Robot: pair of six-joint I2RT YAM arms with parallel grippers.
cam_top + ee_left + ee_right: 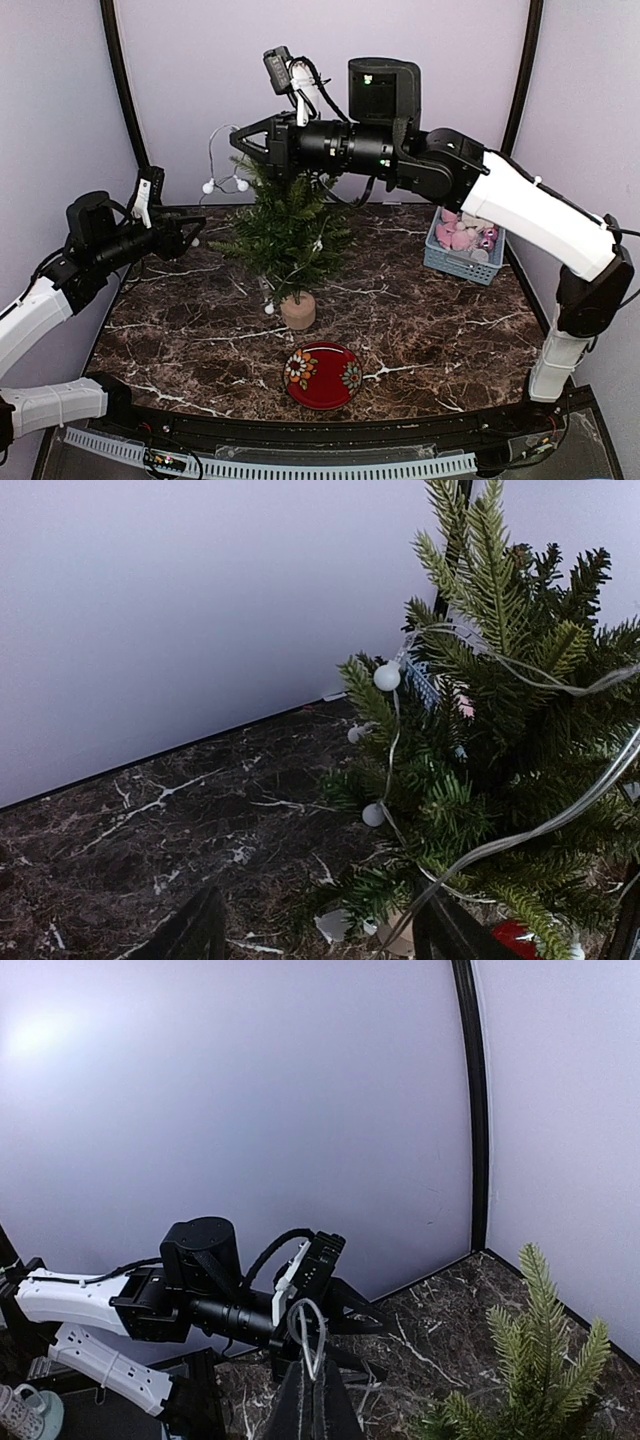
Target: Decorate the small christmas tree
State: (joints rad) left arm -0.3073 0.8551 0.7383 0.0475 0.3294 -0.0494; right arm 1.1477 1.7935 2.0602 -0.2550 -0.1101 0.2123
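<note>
The clear wire's hanging stretch point(202, 200) point(470, 858), just below the white bulbs under my right gripper, is the next spot my left gripper needs to go to and close on.
The small christmas tree point(285, 232) stands mid-table on its light-wood stump point(298, 311). A clear wire with white bulbs point(209, 186) is partly draped on the tree and hangs from my right gripper point(240, 140), which is raised above the tree's upper left. The right wrist view shows that gripper point(318, 1385) shut on a loop of the wire point(312, 1332), with the tree top point(540, 1360) at lower right. My left gripper point(192, 236) is open and empty just left of the tree. In its wrist view, the gripper point(320, 938) faces the lower branches point(480, 780) and bulbs point(387, 676).
A red flowered plate point(323, 375) lies at the front, near the stump. A blue basket point(440, 262) of pink and white ornaments sits at the right back. Lavender walls close in the back and sides. The left arm point(190, 1305) shows in the right wrist view.
</note>
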